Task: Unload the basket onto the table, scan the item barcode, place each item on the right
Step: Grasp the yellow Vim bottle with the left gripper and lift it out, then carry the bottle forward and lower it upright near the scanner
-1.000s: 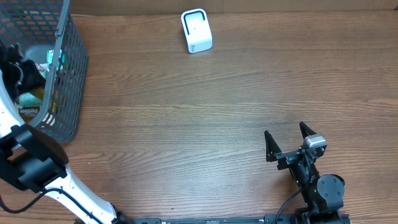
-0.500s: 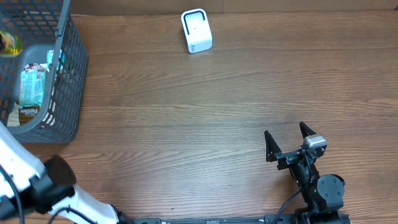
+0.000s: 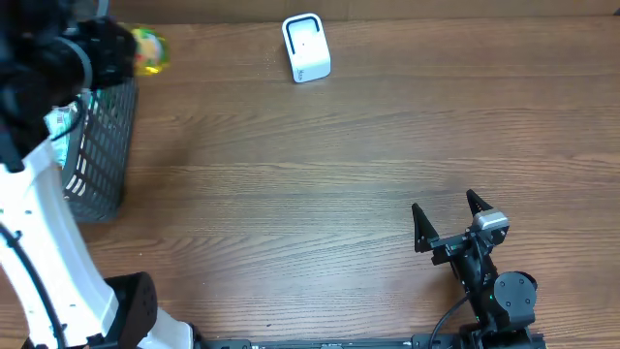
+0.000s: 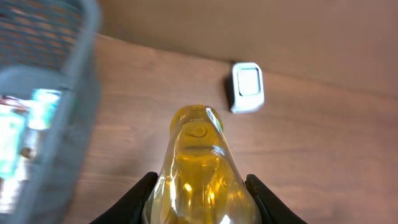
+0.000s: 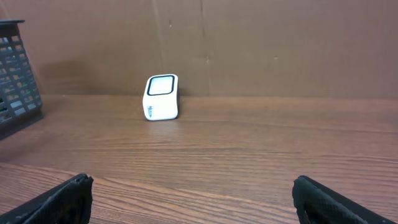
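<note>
The robot's left gripper will release the bottle on the bare table (image 3: 379,175) between the white barcode scanner and the right gripper.
My left gripper (image 4: 200,202) is shut on a clear bottle of yellow liquid (image 4: 199,168), its black fingers pressing both sides. From overhead the bottle (image 3: 148,50) shows at the back left, just past the basket's corner and lifted off the table. No barcode shows on the bottle in these views. The white barcode scanner (image 3: 306,47) stands at the back middle of the table, ahead and to the right of the bottle in the left wrist view (image 4: 247,87). My right gripper (image 3: 448,221) rests open near the front right, nothing between its fingers; the scanner (image 5: 162,97) stands far ahead of it.
A dark grey plastic basket (image 3: 102,145) stands at the left edge with packaged goods (image 3: 58,124) inside; the left arm (image 3: 39,233) rises over it. Bare wood table (image 3: 310,174) lies between basket, scanner and right arm. A brown wall (image 5: 249,43) backs the table.
The left arm has lifted out of the basket and swung right and toward the back, carrying the yellow bottle to the basket's far corner. The right arm has not moved.
</note>
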Motion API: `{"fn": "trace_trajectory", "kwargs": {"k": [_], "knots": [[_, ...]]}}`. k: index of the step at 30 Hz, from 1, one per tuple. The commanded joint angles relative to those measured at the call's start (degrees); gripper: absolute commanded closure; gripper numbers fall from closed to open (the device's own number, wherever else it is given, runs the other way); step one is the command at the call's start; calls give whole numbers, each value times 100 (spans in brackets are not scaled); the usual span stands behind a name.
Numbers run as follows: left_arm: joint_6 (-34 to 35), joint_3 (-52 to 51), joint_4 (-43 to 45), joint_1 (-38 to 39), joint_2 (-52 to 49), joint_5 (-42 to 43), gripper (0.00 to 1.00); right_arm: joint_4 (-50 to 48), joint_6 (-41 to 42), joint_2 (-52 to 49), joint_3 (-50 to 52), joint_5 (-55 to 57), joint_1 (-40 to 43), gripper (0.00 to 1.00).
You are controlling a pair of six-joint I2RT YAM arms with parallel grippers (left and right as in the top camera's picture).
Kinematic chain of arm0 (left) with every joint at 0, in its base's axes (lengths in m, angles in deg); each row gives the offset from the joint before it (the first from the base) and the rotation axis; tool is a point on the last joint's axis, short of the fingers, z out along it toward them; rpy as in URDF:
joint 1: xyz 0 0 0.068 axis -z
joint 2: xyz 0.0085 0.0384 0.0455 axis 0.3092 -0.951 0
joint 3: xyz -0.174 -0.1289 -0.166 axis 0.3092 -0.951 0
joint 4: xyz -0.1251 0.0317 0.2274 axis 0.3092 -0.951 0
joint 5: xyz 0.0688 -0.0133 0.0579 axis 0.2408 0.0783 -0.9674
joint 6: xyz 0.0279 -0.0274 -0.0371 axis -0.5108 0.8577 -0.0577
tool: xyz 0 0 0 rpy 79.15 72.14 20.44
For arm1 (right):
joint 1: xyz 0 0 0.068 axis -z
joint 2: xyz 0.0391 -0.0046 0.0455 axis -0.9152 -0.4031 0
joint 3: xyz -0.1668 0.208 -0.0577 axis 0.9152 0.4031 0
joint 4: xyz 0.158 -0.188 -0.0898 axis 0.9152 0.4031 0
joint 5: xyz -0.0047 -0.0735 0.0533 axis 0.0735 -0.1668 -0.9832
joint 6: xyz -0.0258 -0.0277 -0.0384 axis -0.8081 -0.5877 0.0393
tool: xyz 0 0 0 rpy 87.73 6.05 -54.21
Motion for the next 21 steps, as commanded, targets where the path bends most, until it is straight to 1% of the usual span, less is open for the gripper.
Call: {"fn": "trace_trajectory", "kwargs": {"k": [1, 5, 8, 9, 10, 11, 12, 21], "knots": [[385, 44, -52, 538, -66, -374, 80, -31, 15, 9, 26, 48, 0, 0], [564, 37, -153, 1119, -299, -352, 80, -31, 15, 9, 26, 48, 0, 0], [680, 37, -236, 1458, -511, -223, 83, -31, 15, 9, 26, 50, 0, 0], [682, 37, -254, 1558, -595, -92, 80, -31, 15, 9, 26, 48, 0, 0], [675, 37, -264, 1650, -680, 48, 78, -31, 13, 9, 26, 48, 0, 0], [654, 37, -302, 1797, -841, 181, 90, -31, 15, 9, 26, 48, 0, 0], [654, 37, -323, 1884, -951, 192, 96, -31, 15, 9, 26, 48, 0, 0], [658, 37, -413, 2481, -1742, 243, 96, -31, 13, 9, 26, 48, 0, 0]]}}
